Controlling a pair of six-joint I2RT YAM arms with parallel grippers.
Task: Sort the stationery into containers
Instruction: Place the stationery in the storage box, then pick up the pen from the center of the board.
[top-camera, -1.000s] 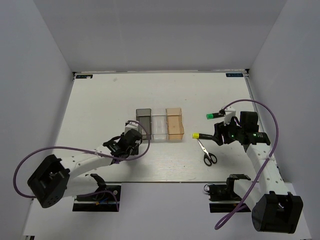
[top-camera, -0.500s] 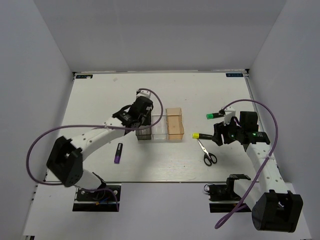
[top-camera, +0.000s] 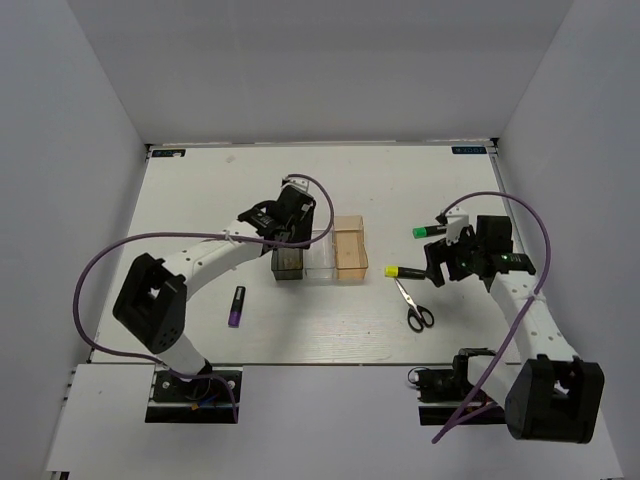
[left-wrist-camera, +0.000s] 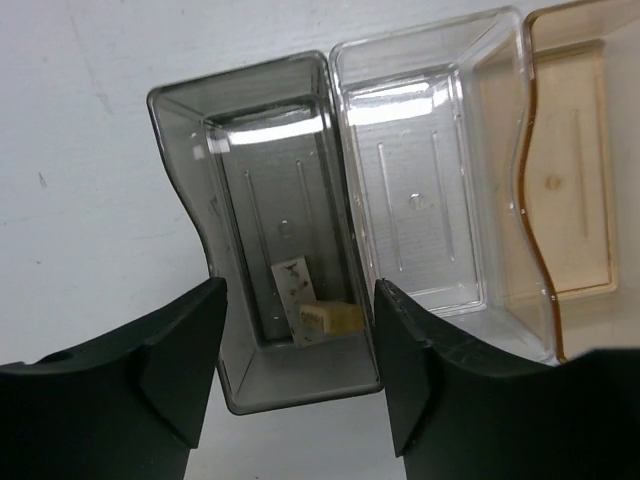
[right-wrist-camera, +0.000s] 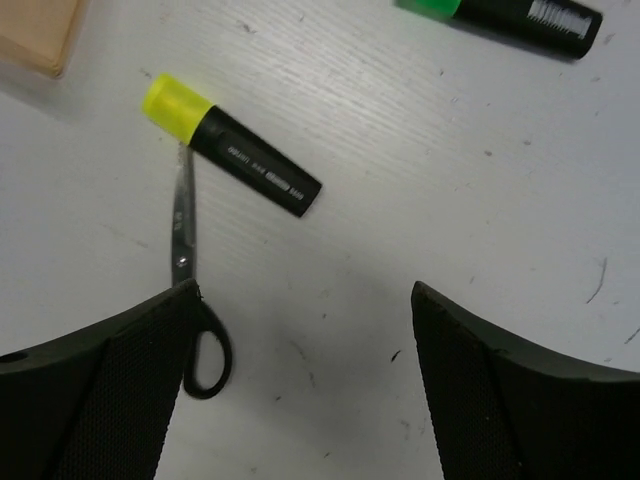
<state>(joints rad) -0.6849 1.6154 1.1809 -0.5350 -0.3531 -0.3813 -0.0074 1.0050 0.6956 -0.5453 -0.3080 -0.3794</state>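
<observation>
Next, my right gripper moves to the green-capped marker and closes on its black body (top-camera: 432, 230) (right-wrist-camera: 500, 19), just behind the green cap.
Three bins stand in a row: smoky grey (top-camera: 288, 258), clear (top-camera: 320, 256) and orange-tan (top-camera: 350, 252). My left gripper (top-camera: 291, 226) hovers open and empty over the grey bin (left-wrist-camera: 262, 200). In that bin lie the tan eraser (left-wrist-camera: 331, 318) and a small white piece (left-wrist-camera: 293, 284). My right gripper (top-camera: 438, 264) is open and empty above the table. The yellow-capped marker (right-wrist-camera: 232, 148), the scissors (right-wrist-camera: 186, 262) and the green-capped marker (right-wrist-camera: 505, 12) lie ahead of it. They also show from above: yellow-capped marker (top-camera: 401, 271), scissors (top-camera: 414, 306), green-capped marker (top-camera: 428, 231).
A small black and purple pen-like item (top-camera: 237, 306) lies on the table, near-left of the bins. The clear bin (left-wrist-camera: 420, 190) and the orange-tan bin (left-wrist-camera: 575, 180) hold nothing visible. Purple cables loop from both arms. White walls close in the table on three sides.
My left gripper has swung from the table near-left of the bins to above the grey bin. The purple item now shows where it was. The right arm shifted slightly.
</observation>
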